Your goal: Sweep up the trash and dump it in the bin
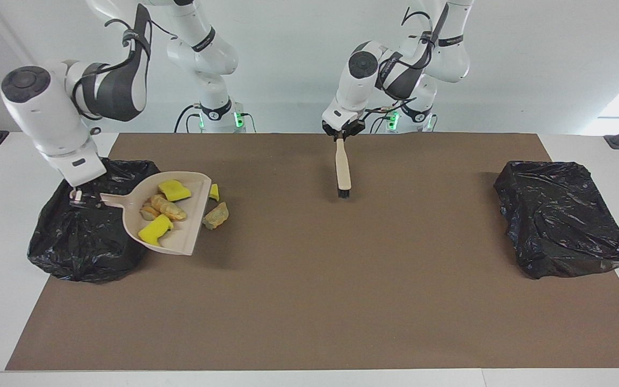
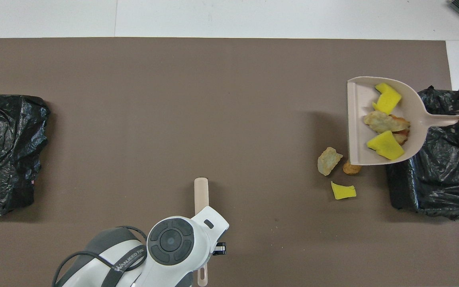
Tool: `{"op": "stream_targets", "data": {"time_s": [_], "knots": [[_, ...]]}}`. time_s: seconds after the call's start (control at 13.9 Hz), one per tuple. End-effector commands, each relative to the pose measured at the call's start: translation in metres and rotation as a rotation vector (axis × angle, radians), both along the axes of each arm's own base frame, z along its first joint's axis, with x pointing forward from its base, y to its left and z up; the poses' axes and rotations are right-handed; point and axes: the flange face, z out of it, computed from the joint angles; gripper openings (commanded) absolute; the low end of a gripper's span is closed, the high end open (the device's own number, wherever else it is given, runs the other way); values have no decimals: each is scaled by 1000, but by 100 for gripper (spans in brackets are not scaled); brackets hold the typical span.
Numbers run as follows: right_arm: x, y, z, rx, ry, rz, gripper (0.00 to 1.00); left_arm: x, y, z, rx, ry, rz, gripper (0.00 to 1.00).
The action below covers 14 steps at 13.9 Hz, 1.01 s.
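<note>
The robot's left gripper will release the brush on the brown mat's middle [image 2: 211, 230], close to the robots, between the black-bagged bins.
My right gripper [image 1: 77, 196] is shut on the handle of the beige dustpan [image 1: 180, 236], which hangs over the edge of the black-bagged bin [image 1: 84, 242] at the right arm's end. In the pan lie several bits of trash: two yellow foam chunks [image 2: 385, 144] and tan lumps [image 2: 381, 121]. Three bits rest on the mat beside that bin: a beige chunk [image 2: 328, 160], an orange lump [image 2: 351, 169] and a yellow bit [image 2: 343, 191] nearest the robots. My left gripper [image 1: 342, 134] is shut on the brush [image 1: 343, 169], which hangs over the mat's middle, close to the robots.
A second black-bagged bin [image 1: 562, 217] sits at the left arm's end of the brown mat [image 1: 309, 301]. White table shows around the mat.
</note>
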Motion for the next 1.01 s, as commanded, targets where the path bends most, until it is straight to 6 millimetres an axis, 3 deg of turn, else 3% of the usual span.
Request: {"op": "stream_targets", "data": {"time_s": [0.0, 0.22, 0.36, 0.5, 0.72, 0.79, 0.94], "knots": [[-20, -55, 14, -111, 41, 84, 0, -5, -14, -15, 4, -25, 33, 0], [-39, -106, 22, -216, 64, 91, 0, -14, -23, -26, 10, -22, 5, 0], [-41, -115, 25, -319, 65, 114, 0, -9, -21, -26, -1, -30, -2, 0], [-41, -114, 26, -450, 46, 98, 0, -10, -14, -36, -13, -26, -97, 0], [-59, -96, 15, -605, 27, 63, 0, -8, -9, -37, -13, -23, -97, 0], [-64, -88, 12, -655, 24, 65, 0, -7, -9, -37, -12, -22, -94, 10], [-66, -78, 13, -727, 11, 76, 0, -7, -9, -37, -7, -18, -59, 12]]}}
